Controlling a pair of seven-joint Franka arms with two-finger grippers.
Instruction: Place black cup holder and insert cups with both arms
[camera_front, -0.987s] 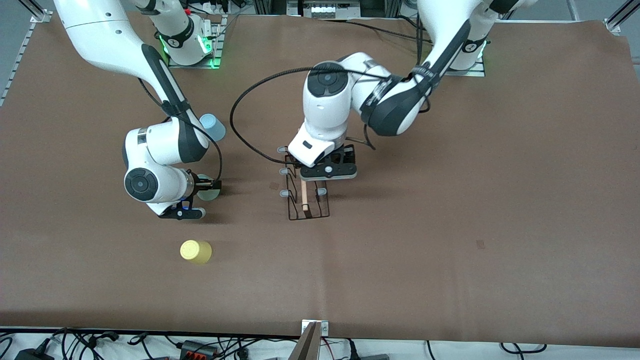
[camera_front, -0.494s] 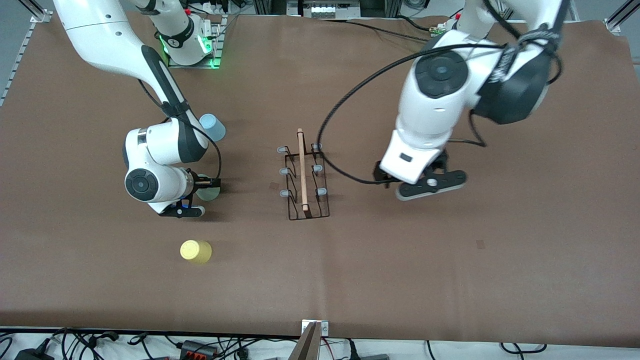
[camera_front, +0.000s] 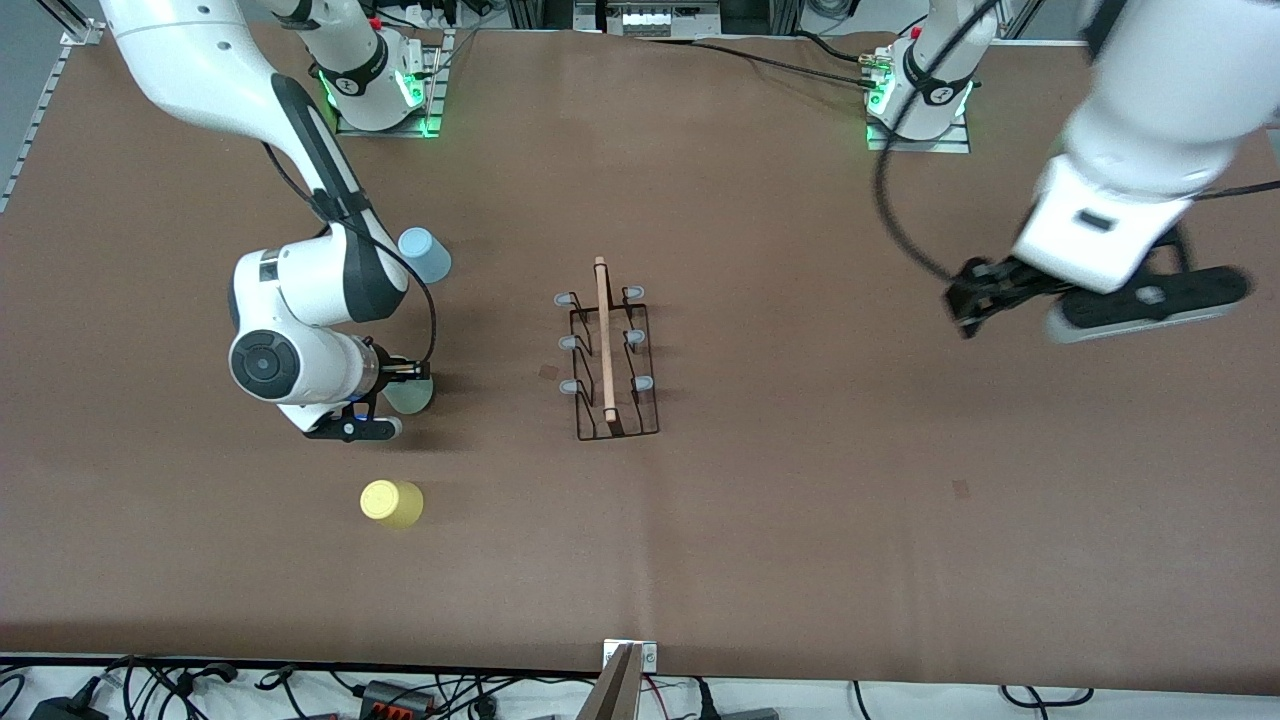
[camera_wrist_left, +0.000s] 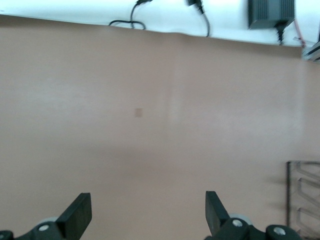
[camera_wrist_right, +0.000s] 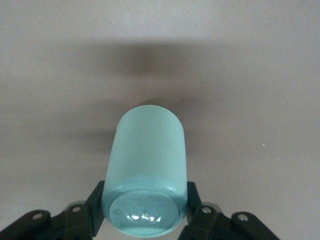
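Observation:
I need to use my right gripper to release the pale green cup on the cup holder's peg (camera_front: 583, 319) that is closest to the light blue cup.
The black cup holder (camera_front: 606, 350) stands upright at the table's middle, with its wooden rod handle on top and its grey-tipped pegs bare. Its edge shows in the left wrist view (camera_wrist_left: 303, 192). My left gripper (camera_front: 978, 298) is open and empty, up in the air over bare table toward the left arm's end; its fingers (camera_wrist_left: 80, 216) are spread wide. My right gripper (camera_front: 406, 374) is shut on the pale green cup (camera_front: 412, 396), held upside down low over the table (camera_wrist_right: 147, 160). The light blue cup (camera_front: 425, 254) and the yellow cup (camera_front: 391, 503) stand upside down near it.
The brown mat (camera_front: 800, 500) covers the whole table. The arm bases (camera_front: 380, 90) stand along the edge farthest from the front camera. Cables and power bricks (camera_front: 380, 692) lie along the nearest edge.
My left gripper has let go of the holder's handle and swung away toward the left arm's end. The holder stays in place. My right arm shifted slightly with the green cup.

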